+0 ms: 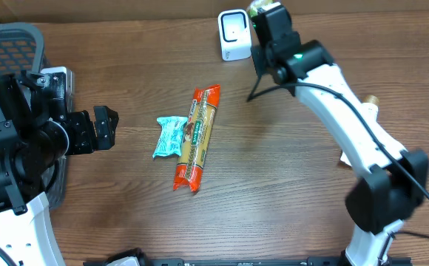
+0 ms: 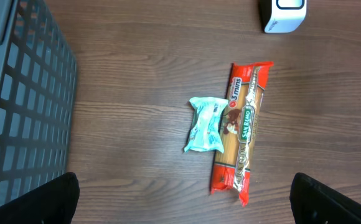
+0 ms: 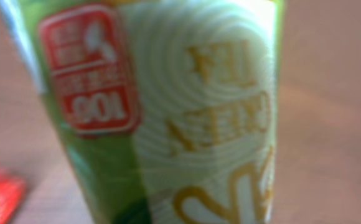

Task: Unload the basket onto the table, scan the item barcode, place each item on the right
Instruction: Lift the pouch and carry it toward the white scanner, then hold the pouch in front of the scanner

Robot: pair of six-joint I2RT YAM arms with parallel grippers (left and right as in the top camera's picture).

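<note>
Next, my right gripper lets go of the green tea packet on the bare wood point(image 1: 333, 123) beside the white packet.
A green and white container point(image 3: 168, 112) with a red label patch and gold lettering fills the right wrist view, blurred and very close; my right gripper's fingers are hidden behind it. From overhead, the right gripper point(image 1: 261, 15) is shut on this container point(image 1: 255, 7) at the table's far edge, just right of the white barcode scanner point(image 1: 233, 35). My left gripper point(image 1: 100, 127) is open over the left of the table, nothing between its fingers point(image 2: 56, 199). The scanner point(image 2: 283, 15) also shows at the top of the left wrist view.
An orange pasta packet point(image 1: 197, 138) lies mid-table with a teal snack packet point(image 1: 169, 137) against its left side; both appear in the left wrist view, pasta point(image 2: 243, 130) and teal packet point(image 2: 205, 124). A grey mesh basket point(image 1: 7, 44) stands at the far left.
</note>
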